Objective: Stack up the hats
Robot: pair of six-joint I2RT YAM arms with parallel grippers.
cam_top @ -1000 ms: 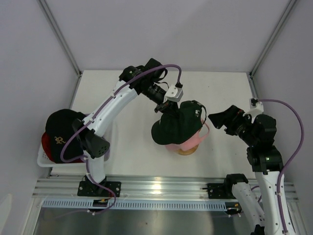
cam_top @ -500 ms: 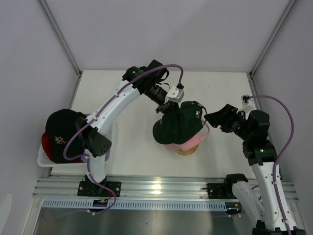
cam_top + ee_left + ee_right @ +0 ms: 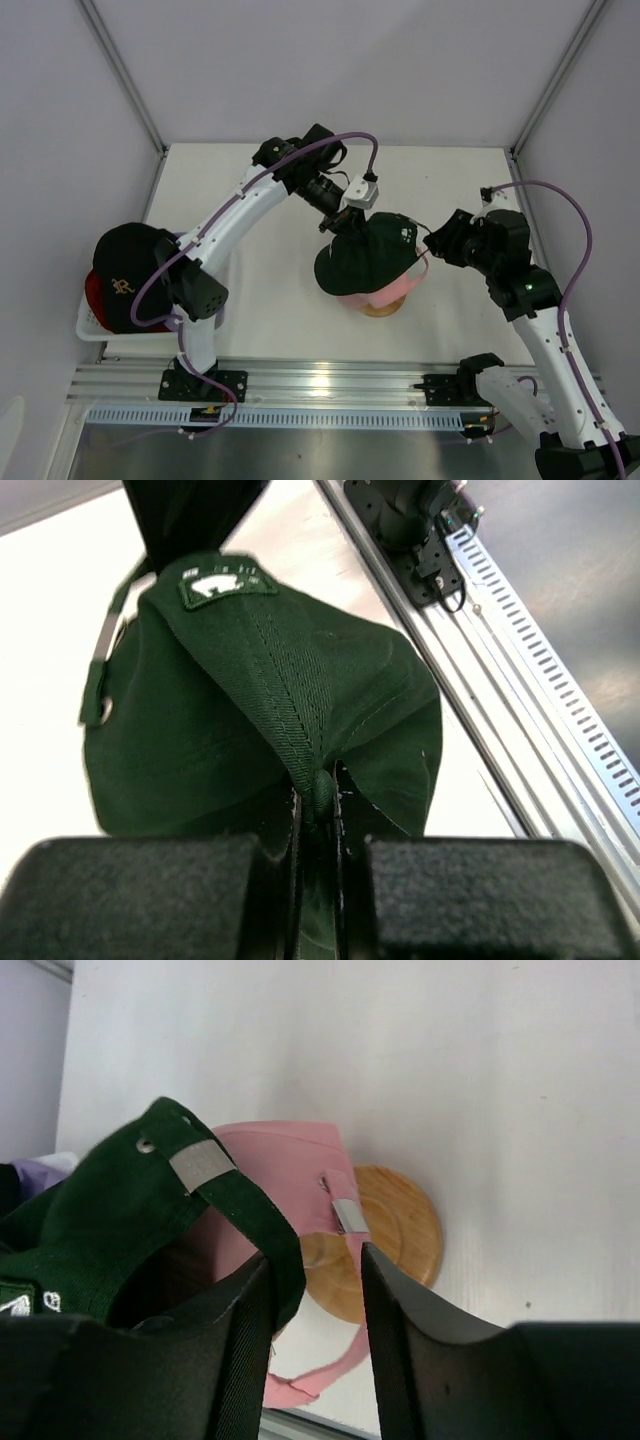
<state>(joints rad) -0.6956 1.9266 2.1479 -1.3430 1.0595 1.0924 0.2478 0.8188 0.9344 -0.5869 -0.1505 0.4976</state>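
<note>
The green back strap is short of the pink hat's strap, so next I pinch the green strap (image 3: pixel 262 1222) with my right gripper and pull it over the pink one.
A dark green hat (image 3: pixel 365 255) hangs over a pink hat (image 3: pixel 398 290) that sits on the round wooden stand (image 3: pixel 380 308). My left gripper (image 3: pixel 345 222) is shut on the green hat's crown seam (image 3: pixel 318 790) and holds it from above. At the hat's rear, my right gripper (image 3: pixel 432 243) is open. In the right wrist view the green back strap (image 3: pixel 255 1225) lies between the fingers against the left one, and the pink hat's strap (image 3: pixel 345 1215) sits near the right one. A black hat with a gold emblem (image 3: pixel 125 270) lies on a red hat (image 3: pixel 93 295) at the left.
A white mesh basket (image 3: pixel 88 330) at the table's left edge holds the black and red hats. The left arm arches over the table's middle. A metal rail (image 3: pixel 330 380) runs along the near edge, and walls enclose the white table.
The right arm has swung left to the green hat's rear and its jaws have narrowed around the strap. The left gripper has kept its grip and the green hat has shifted slightly right.
</note>
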